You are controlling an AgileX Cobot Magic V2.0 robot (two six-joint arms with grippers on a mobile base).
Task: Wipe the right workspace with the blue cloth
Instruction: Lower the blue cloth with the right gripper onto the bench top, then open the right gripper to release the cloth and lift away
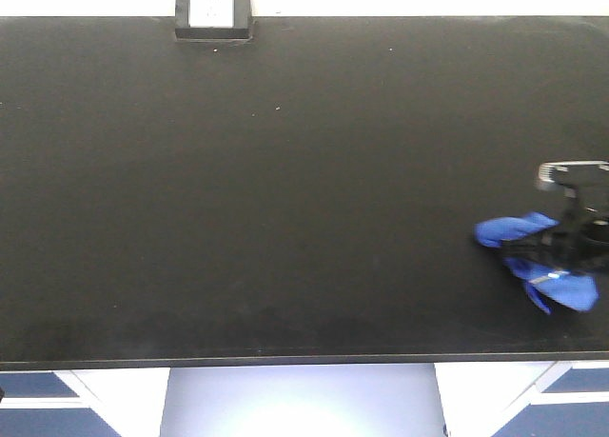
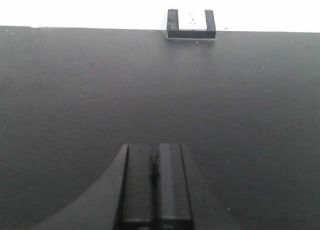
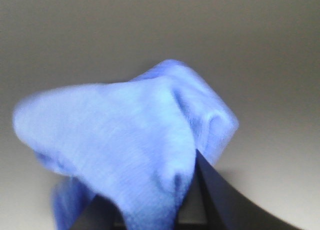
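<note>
Next, my right gripper lets go of the blue cloth on the black tabletop, a little farther back from the front edge [image 1: 501, 212].
The blue cloth [image 1: 533, 258] lies bunched on the black tabletop [image 1: 285, 189] at the right, near the front edge. My right gripper [image 1: 561, 251] is shut on the blue cloth; its dark fingers cross the cloth's middle. In the right wrist view the cloth [image 3: 130, 140] covers the left and middle of the frame, draped over my right gripper [image 3: 160, 210], with one dark finger [image 3: 220, 195] showing at its right. My left gripper [image 2: 155, 182] is shut and empty, held over the bare black surface; it does not show in the front view.
A black-and-white outlet box [image 1: 213, 13] stands at the table's back edge, also seen in the left wrist view [image 2: 191, 23]. The table's front edge [image 1: 285, 363] runs above white and blue cabinets. A white wall runs behind the table.
</note>
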